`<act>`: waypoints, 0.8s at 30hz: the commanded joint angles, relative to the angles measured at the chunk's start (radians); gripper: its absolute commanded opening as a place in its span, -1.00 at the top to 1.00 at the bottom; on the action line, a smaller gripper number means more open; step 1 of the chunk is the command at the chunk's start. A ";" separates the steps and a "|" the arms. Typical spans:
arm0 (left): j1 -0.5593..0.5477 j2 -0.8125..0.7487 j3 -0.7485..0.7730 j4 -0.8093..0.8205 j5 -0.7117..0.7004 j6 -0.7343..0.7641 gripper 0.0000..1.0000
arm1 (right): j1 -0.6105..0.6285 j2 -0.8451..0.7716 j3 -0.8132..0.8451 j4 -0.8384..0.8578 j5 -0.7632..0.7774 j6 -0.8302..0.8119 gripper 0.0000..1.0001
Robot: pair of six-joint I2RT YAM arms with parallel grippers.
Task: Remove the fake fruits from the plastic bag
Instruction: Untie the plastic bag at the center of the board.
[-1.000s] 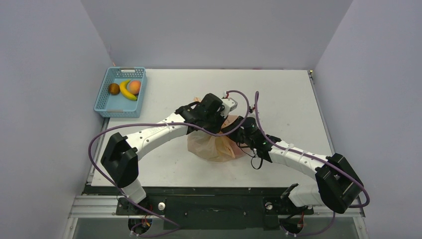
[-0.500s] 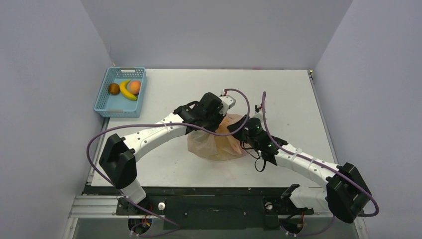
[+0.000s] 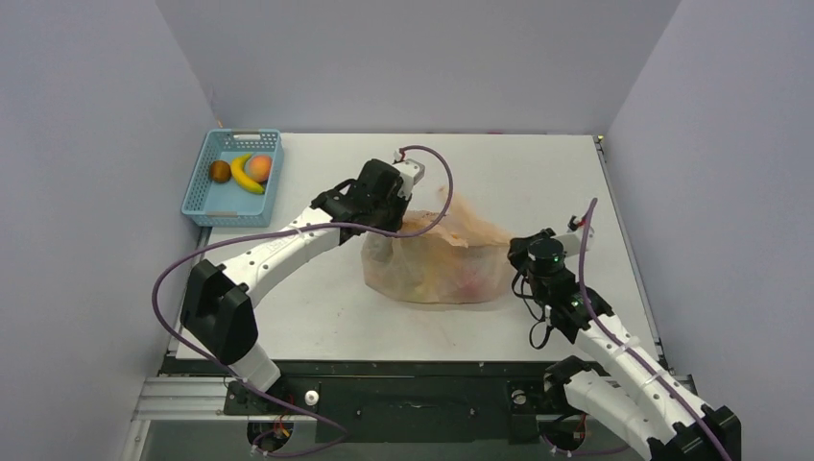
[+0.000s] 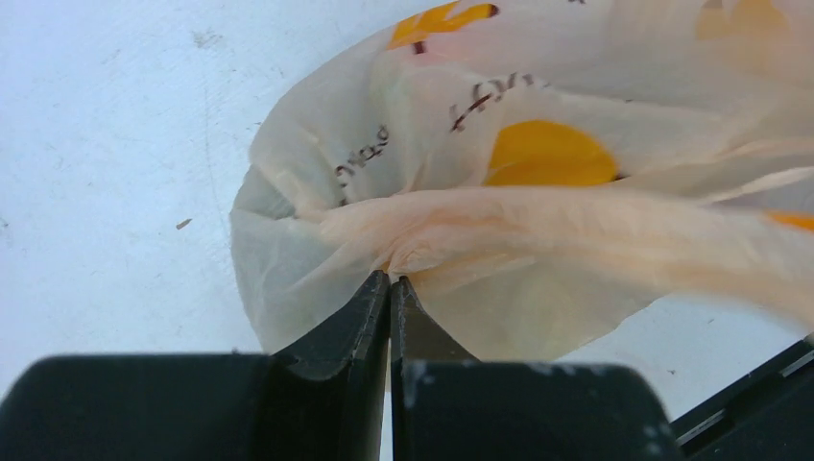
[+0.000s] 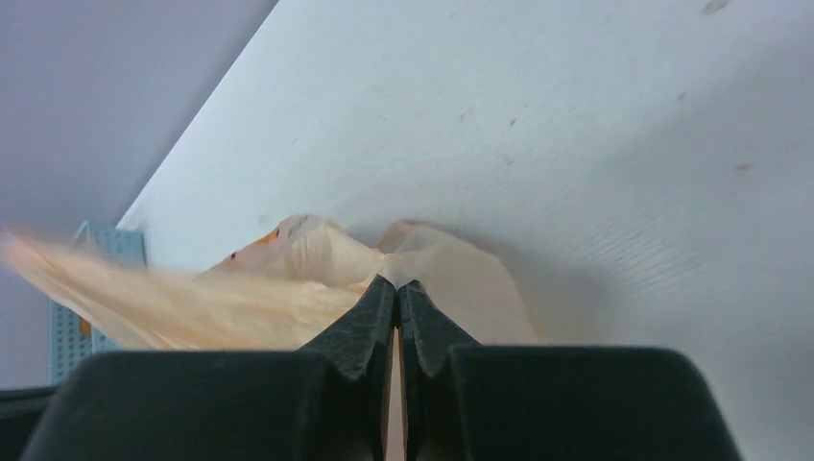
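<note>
My right gripper is pinching the side edge of the plastic bag, and the bag's opening lies folded shut. That gripper should take the bag's handle loop (image 3: 461,212) to open the bag.
The peach-orange plastic bag (image 3: 437,264) lies stretched wide across the middle of the table. My left gripper (image 3: 392,223) is shut on its left edge, and in the left wrist view the film (image 4: 499,230) bunches right at the closed tips (image 4: 390,279). My right gripper (image 3: 514,257) is shut on the bag's right edge, with a fold of plastic (image 5: 317,279) pinched between the tips (image 5: 397,284). A reddish shape (image 3: 470,281) shows faintly through the bag. Three fake fruits rest in the blue basket: a banana (image 3: 245,173), an orange piece (image 3: 260,167) and a brown piece (image 3: 220,171).
The blue mesh basket (image 3: 206,206) stands at the table's back left corner. Purple cables loop over both arms. The table's right edge (image 3: 629,250) runs close beside the right arm.
The two grippers have pulled apart, left one back-left and right one to the right, stretching the bag wide. The right gripper closed on the bag's edge about a second ago.
</note>
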 commanded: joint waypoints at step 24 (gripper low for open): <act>0.094 -0.249 -0.103 0.158 -0.009 -0.014 1.00 | -0.297 -0.047 0.092 0.032 -0.293 -0.284 1.00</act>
